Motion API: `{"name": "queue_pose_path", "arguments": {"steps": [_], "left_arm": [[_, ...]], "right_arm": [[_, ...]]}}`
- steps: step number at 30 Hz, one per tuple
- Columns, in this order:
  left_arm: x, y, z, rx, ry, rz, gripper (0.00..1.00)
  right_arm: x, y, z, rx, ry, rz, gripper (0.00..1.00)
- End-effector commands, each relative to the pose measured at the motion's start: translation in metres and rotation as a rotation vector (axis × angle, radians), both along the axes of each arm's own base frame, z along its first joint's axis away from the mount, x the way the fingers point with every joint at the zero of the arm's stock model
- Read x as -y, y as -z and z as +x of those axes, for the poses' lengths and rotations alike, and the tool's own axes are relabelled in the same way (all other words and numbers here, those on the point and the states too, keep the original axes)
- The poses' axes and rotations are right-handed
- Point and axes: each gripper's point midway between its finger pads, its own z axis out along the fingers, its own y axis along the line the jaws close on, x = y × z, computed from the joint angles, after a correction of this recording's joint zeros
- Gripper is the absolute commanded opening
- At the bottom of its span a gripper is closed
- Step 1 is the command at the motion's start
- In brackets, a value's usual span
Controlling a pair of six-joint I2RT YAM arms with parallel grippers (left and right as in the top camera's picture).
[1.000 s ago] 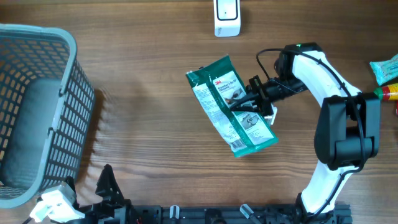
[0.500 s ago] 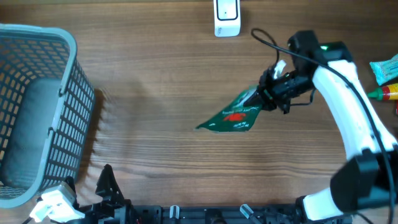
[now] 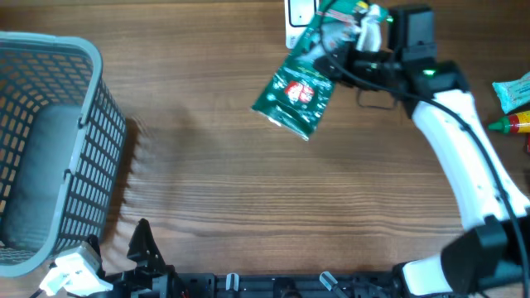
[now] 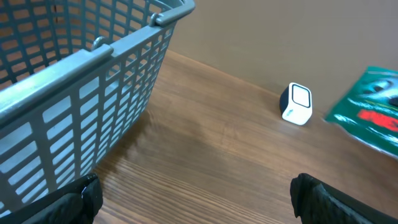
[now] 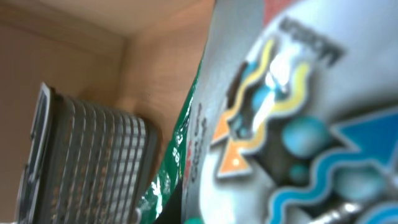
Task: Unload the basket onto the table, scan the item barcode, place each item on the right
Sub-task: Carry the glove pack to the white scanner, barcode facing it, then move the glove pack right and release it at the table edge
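Note:
Next, I set the green packet down with my right gripper on top of the teal packet, near the tip of the tube.
The item, a green packet [image 3: 295, 93], hangs above the table at the back, tilted, with its red-labelled face up. My right gripper [image 3: 344, 43] is shut on its upper end. The packet's top edge overlaps the white barcode scanner [image 3: 296, 12] standing at the table's far edge. In the right wrist view the packet [image 5: 280, 112] fills the right of the frame, blurred, and hides the fingers. The left wrist view shows the scanner [image 4: 296, 104] and, to its right, the packet [image 4: 370, 109]. My left gripper [image 4: 202, 205] stands open over bare wood at the near left, holding nothing.
A grey plastic basket [image 3: 108, 124] takes up the table's left side and is close to the left gripper [image 3: 116, 247]. A teal packet [image 3: 513, 89] and a red and yellow tube [image 3: 517, 122] lie at the right edge.
My right arm has lifted the green packet off the table's middle, turned it over and carried it back to the scanner. The left arm has not moved.

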Motion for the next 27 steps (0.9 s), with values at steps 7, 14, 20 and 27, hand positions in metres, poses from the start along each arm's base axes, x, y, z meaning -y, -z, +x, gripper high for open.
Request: {"name": "queue_pose_path", "arguments": {"steps": [7,14,20,27], "left_arm": [[-0.001,0.000,0.000,0.003,-0.010,-0.005,1.00],[-0.001,0.000,0.000,0.003,-0.010,-0.005,1.00],[-0.001,0.000,0.000,0.003,-0.010,-0.005,1.00],[-0.001,0.000,0.000,0.003,-0.010,-0.005,1.00]], "right_arm": [[-0.040,0.089,0.106,0.156,0.042,0.122,0.04],[-0.039,0.143,0.137,0.145,0.131,0.172,0.05],[-0.036,0.162,0.139,0.089,0.166,0.172,0.05],[-0.037,0.111,0.114,0.118,0.048,0.129,0.05]]}}
